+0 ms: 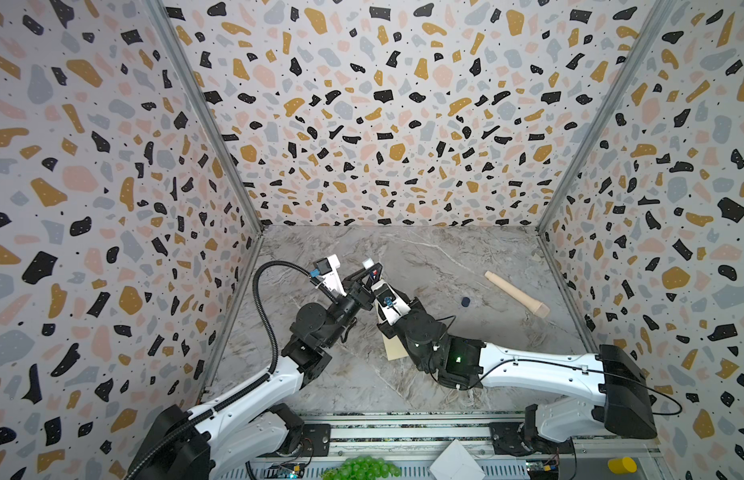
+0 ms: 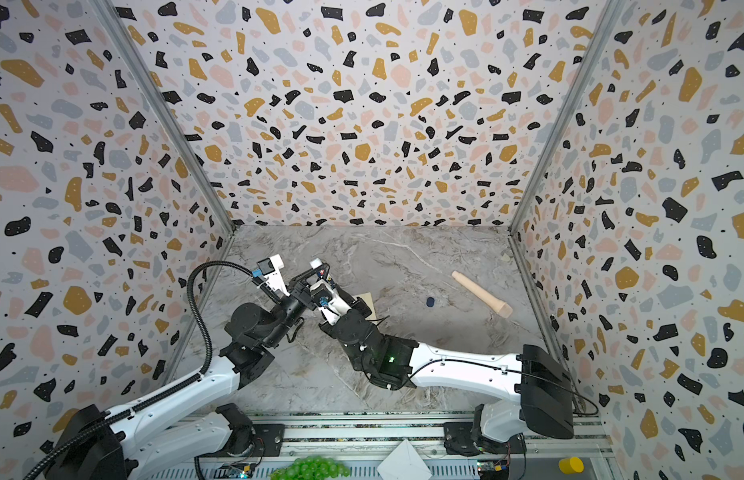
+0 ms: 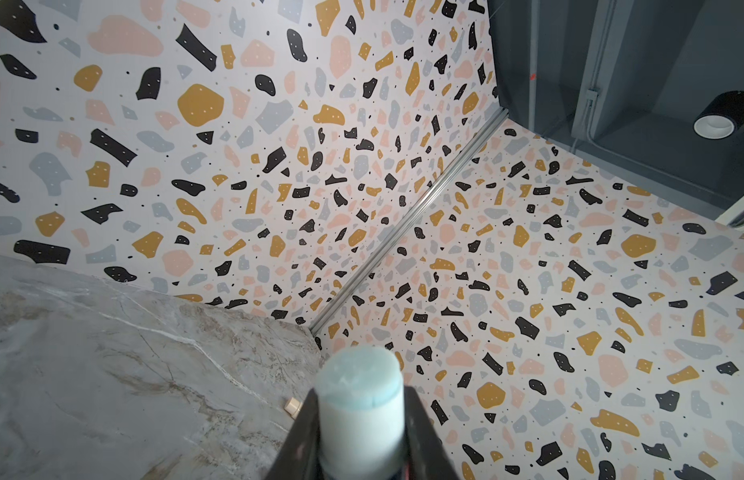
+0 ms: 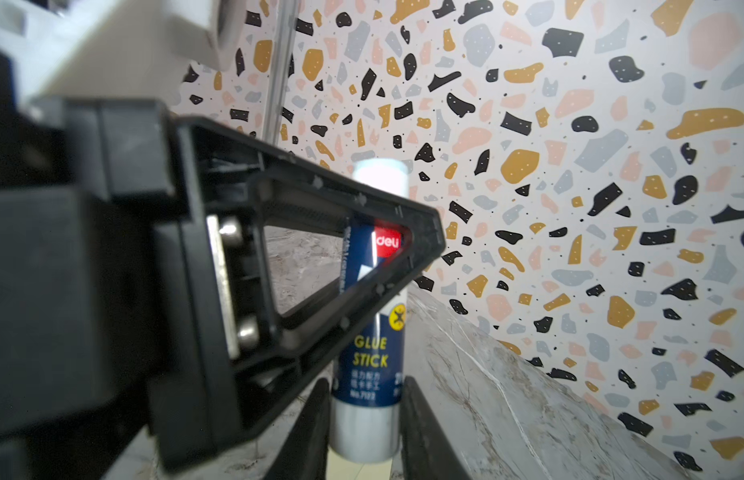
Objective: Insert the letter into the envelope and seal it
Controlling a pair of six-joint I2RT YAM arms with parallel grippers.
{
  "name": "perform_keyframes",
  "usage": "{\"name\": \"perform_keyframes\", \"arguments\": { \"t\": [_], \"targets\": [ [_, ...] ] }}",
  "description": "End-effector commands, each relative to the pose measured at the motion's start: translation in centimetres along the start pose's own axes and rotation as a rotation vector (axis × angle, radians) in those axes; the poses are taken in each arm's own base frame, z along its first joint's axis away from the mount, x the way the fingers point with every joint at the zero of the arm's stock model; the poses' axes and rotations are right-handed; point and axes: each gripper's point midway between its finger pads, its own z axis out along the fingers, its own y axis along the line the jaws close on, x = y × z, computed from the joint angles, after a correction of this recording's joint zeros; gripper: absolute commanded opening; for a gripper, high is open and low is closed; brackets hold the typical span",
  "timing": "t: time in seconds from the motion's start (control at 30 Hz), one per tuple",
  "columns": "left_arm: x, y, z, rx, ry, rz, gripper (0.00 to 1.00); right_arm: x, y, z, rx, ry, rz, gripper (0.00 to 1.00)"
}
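Observation:
With my right gripper turned against my left gripper at the glue stick, my right gripper needs to open, swing back and retake the white base (image 4: 364,432) before twisting further.
An uncapped blue-and-white glue stick (image 4: 368,353) stands upright over the table, its pale glue tip (image 3: 359,365) uppermost. My left gripper (image 3: 362,419) is shut on its upper body; one of its black triangular fingers (image 4: 420,232) crosses the right wrist view. My right gripper (image 4: 364,386) is closed against the stick's white base from both sides. Under the base lies pale cream paper, the envelope (image 4: 357,471). Both top views show only a corner of it (image 1: 393,349) (image 2: 367,303) beside the right arm. The letter is hidden.
A tapered wooden handle (image 1: 515,293) lies at the back right, with a small dark blue cap (image 1: 465,302) to its left. On the front rail sit green grapes (image 1: 362,467), a white folded paper (image 1: 455,461) and a yellow object (image 1: 621,464). Patterned walls enclose three sides.

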Motion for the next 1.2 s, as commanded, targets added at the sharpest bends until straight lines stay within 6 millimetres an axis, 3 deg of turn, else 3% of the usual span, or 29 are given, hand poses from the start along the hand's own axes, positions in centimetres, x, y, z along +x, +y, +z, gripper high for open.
{"name": "perform_keyframes", "arguments": {
  "t": [0.0,0.2,0.33,0.5,0.67,1.17],
  "targets": [
    [-0.1,-2.4,0.3,0.079,0.029,0.032,0.0,-3.4,-0.1,-2.1,-0.269,-0.12,0.207,0.49],
    [-1.3,-4.3,0.4,0.132,0.019,0.043,0.0,-2.8,-3.0,-4.9,-0.635,-0.217,0.526,0.77],
    [-1.9,-5.4,0.3,0.168,0.011,0.037,0.0,-2.5,-3.4,-5.8,-0.786,-0.228,0.66,0.8],
    [-2.3,-6.0,0.2,0.188,0.002,0.026,0.0,-2.4,-2.0,-6.0,-0.947,-0.198,0.751,0.83],
    [-2.4,-6.3,0.1,0.206,-0.002,0.005,0.0,-2.3,-1.5,-5.7,-1.008,-0.19,0.824,0.8],
    [-2.2,-6.3,0.3,0.217,0.004,-0.025,0.0,-1.9,-1.2,-4.5,-1.007,-0.18,0.866,0.5]
  ]
}}
